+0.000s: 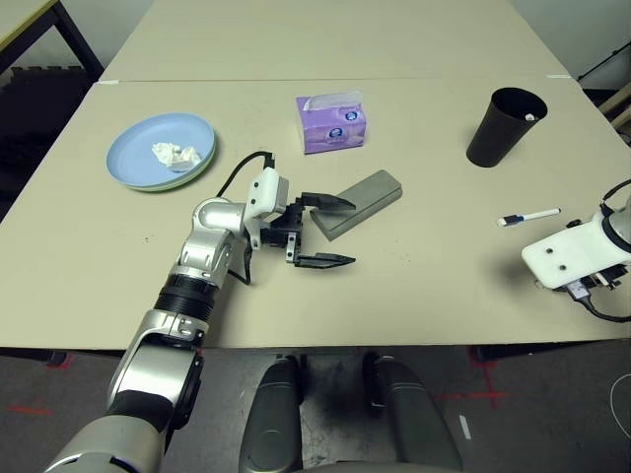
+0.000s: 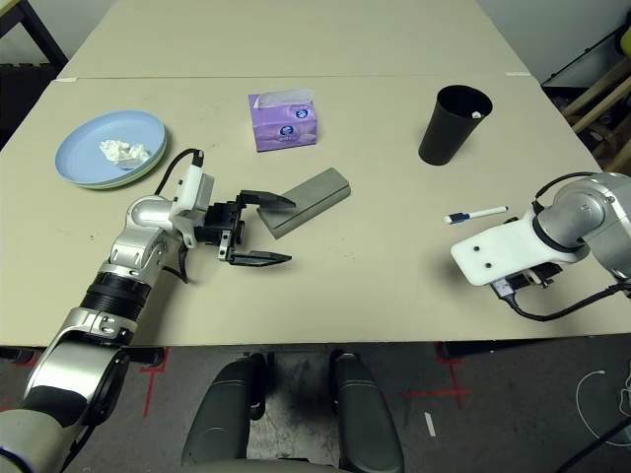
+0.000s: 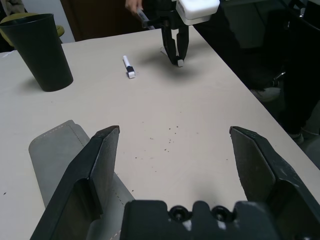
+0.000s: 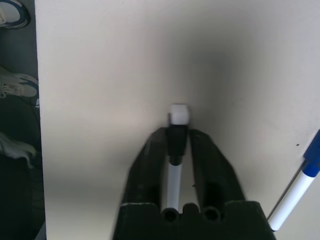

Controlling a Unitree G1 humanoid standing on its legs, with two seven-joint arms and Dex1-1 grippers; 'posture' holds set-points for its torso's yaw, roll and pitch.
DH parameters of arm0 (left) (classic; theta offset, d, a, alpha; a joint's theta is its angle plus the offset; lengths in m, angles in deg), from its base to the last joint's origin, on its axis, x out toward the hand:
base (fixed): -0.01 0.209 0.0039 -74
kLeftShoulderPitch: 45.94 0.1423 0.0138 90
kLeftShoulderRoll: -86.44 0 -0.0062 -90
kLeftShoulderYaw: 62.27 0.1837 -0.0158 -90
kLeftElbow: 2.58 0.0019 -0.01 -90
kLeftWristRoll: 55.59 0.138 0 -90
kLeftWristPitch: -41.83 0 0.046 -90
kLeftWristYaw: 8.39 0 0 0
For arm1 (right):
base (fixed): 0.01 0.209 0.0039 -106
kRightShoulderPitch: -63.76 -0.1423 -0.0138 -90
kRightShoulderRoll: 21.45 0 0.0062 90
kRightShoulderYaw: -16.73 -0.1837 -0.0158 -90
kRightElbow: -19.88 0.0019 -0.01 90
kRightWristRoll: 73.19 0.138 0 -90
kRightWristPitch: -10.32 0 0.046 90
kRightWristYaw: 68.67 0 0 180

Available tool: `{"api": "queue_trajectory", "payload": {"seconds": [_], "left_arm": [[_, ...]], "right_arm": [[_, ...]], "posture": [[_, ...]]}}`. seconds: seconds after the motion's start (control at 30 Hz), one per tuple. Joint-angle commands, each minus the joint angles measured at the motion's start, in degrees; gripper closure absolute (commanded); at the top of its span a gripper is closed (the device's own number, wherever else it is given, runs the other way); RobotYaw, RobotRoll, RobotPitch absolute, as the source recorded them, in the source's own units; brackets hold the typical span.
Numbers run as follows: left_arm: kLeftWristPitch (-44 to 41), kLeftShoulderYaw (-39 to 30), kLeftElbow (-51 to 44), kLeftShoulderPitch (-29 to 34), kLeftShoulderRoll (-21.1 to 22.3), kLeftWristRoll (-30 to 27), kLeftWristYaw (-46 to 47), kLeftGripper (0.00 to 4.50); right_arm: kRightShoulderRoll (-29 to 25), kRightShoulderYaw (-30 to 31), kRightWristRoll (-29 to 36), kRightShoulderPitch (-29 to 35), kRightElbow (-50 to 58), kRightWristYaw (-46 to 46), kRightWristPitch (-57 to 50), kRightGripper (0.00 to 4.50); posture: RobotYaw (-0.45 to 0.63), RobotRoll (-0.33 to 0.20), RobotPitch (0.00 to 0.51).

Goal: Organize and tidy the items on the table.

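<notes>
Next, I let go of the thin white stick with my right gripper inside the opening of the black cup (image 1: pixel 515 106).
My left gripper (image 1: pixel 337 233) is open just in front of the grey glasses case (image 1: pixel 363 200), whose near end lies beside its far finger (image 3: pixel 102 165). My right gripper (image 4: pixel 177 134) points down at the table (image 1: pixel 424 296) near the right edge, shut on a thin white stick (image 4: pixel 175 175) with a white tip. A second white stick (image 1: pixel 529 216) with a blue cap lies close by. The black cup (image 1: pixel 503 126) stands upright at the back right. At the left, crumpled white tissue (image 1: pixel 175 155) rests in a light blue plate (image 1: pixel 138 148) stacked on a pale green plate (image 1: pixel 204 168). The black sunglasses are out of view.
A purple tissue box (image 1: pixel 332 122) stands behind the glasses case near the table's middle. A second table (image 1: pixel 325 39) butts against the far edge. The right table edge runs just beyond my right gripper, with floor and dark furniture past it.
</notes>
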Motion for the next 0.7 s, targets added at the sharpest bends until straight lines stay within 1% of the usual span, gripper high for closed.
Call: {"api": "queue_trajectory", "payload": {"seconds": [0.03,0.17,0.27,0.33,0.4,0.47,0.53,0.6,0.67,0.7], "left_arm": [[0.08,0.36,0.51,-0.38,0.42,0.69,-0.12,0.00],[0.16,0.34,0.83,-0.55,0.40,0.76,-0.14,0.00],[0.43,0.28,1.33,-0.75,0.39,0.87,-0.17,0.00],[0.60,0.28,1.48,-0.76,0.36,0.94,-0.09,0.00],[0.74,0.24,1.50,-0.68,0.29,0.99,0.13,0.00],[0.85,0.20,1.40,-0.47,0.23,0.98,0.32,0.00],[0.86,0.18,1.23,-0.32,0.16,0.94,0.53,0.00],[0.89,0.19,1.07,-0.17,0.14,0.91,0.70,0.00],[0.90,0.18,0.94,-0.02,0.15,0.87,0.83,0.00],[0.91,0.19,0.90,-0.01,0.16,0.88,0.91,0.00]], "right_arm": [[1.65,-0.65,3.66,-0.50,4.53,-2.68,-6.28,4.18],[3.89,-1.71,6.72,-2.07,8.41,-4.22,-14.99,4.18],[5.62,-2.50,10.17,-3.26,11.65,-5.08,-23.46,4.18],[6.46,-3.14,11.85,-3.59,12.47,-4.73,-27.90,4.18],[8.54,-4.61,14.07,-4.76,12.41,-2.93,-33.90,4.18],[11.49,-6.44,16.27,-6.27,12.11,0.13,-40.70,4.18],[15.28,-9.25,19.79,-6.95,11.97,3.60,-46.78,4.18],[21.29,-14.23,24.61,-7.48,11.73,9.59,-53.96,4.18],[26.80,-19.29,27.47,-6.99,11.11,16.54,-55.45,4.18],[29.66,-22.12,28.38,-6.59,10.56,20.71,-53.50,4.18]], "posture": [[0.07,0.000,0.209],[0.07,0.000,0.204],[0.07,0.000,0.202],[0.07,0.000,0.200],[0.07,0.000,0.200],[0.08,0.000,0.197],[0.08,0.000,0.197],[0.08,0.000,0.193],[0.08,0.000,0.193],[0.08,0.000,0.193]]}}
